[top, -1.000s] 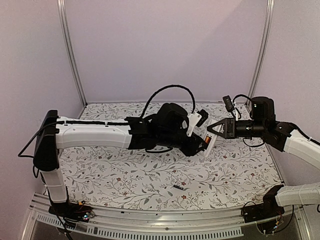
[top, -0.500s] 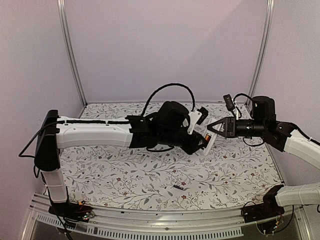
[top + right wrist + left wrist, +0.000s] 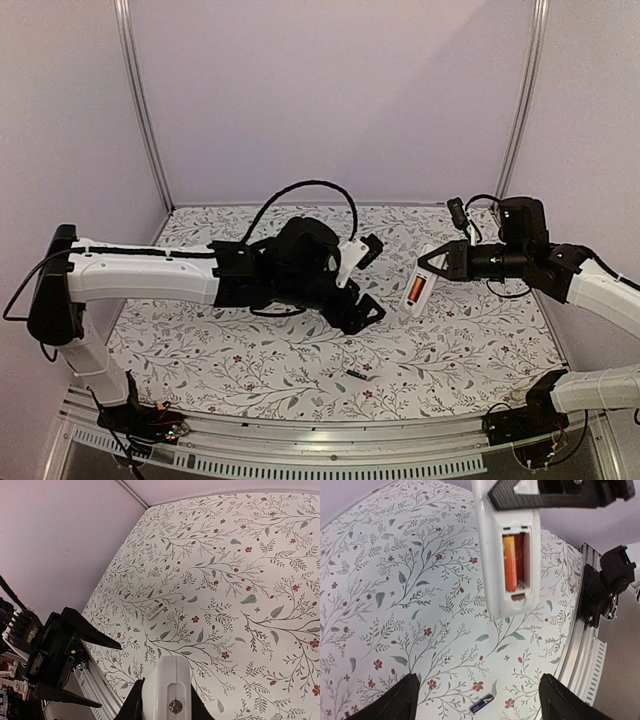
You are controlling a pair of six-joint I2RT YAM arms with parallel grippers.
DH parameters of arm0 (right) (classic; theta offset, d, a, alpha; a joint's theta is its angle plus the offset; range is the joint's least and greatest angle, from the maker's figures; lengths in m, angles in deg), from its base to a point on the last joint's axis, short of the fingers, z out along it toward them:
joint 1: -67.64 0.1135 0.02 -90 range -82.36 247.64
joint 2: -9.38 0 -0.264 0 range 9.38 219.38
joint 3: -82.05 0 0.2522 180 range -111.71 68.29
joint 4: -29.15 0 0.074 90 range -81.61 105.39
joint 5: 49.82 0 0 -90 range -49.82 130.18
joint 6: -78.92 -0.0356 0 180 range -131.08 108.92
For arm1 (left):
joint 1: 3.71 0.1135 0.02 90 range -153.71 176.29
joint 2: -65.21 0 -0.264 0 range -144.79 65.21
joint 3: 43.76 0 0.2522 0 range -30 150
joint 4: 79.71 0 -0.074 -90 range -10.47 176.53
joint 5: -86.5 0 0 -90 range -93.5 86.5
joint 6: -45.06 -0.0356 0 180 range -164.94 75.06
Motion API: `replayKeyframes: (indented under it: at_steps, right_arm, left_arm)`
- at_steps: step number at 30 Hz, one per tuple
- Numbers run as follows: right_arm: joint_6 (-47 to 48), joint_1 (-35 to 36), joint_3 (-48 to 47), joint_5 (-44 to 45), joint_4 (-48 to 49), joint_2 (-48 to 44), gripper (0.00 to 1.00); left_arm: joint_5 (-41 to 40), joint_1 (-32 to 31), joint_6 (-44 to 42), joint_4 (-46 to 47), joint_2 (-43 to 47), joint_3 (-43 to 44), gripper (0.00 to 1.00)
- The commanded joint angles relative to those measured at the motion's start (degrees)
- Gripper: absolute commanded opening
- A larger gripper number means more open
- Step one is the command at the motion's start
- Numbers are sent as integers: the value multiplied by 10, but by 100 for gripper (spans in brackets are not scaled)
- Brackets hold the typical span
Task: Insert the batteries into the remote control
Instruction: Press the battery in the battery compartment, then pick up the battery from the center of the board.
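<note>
The robot's left gripper will next move down to the body of the dark battery (image 3: 358, 375) (image 3: 482, 704) near the front edge of the table and close there.
My right gripper (image 3: 432, 268) is shut on the top end of the white remote control (image 3: 417, 284) and holds it tilted above the table, back side toward the left arm. In the left wrist view the remote control (image 3: 492, 555) shows its open bay with the orange-red battery (image 3: 511, 562) lying inside. The dark battery (image 3: 356, 374) lies on the table near the front edge, also seen as the dark battery (image 3: 482, 705) low in the left wrist view. My left gripper (image 3: 368, 280) stands open and empty, a short way left of the remote. The right wrist view shows the remote control (image 3: 167, 682) between my fingers.
The floral tablecloth (image 3: 250, 350) covers the table. An aluminium rail (image 3: 300, 440) runs along the front edge, and upright posts (image 3: 145, 110) stand at the back corners. The left arm's body (image 3: 150, 275) stretches across the left half.
My left gripper has drawn back to the left from the remote and opened wide. The orange-red battery stays in the bay. The right gripper holds still.
</note>
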Motion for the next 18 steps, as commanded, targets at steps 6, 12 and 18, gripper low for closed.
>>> replayKeyframes:
  at_steps: [6,12,18]
  right_arm:
    - [27,-15,26,14,-34,2,0]
    - [29,-17,43,0,-29,-17,0]
    - [24,-25,50,6,-39,-28,0]
  left_arm:
    - [41,-16,-131,-75,84,-147,80]
    - [51,-15,-177,-94,37,-129,66]
    - [25,-35,-52,-128,-22,-94,53]
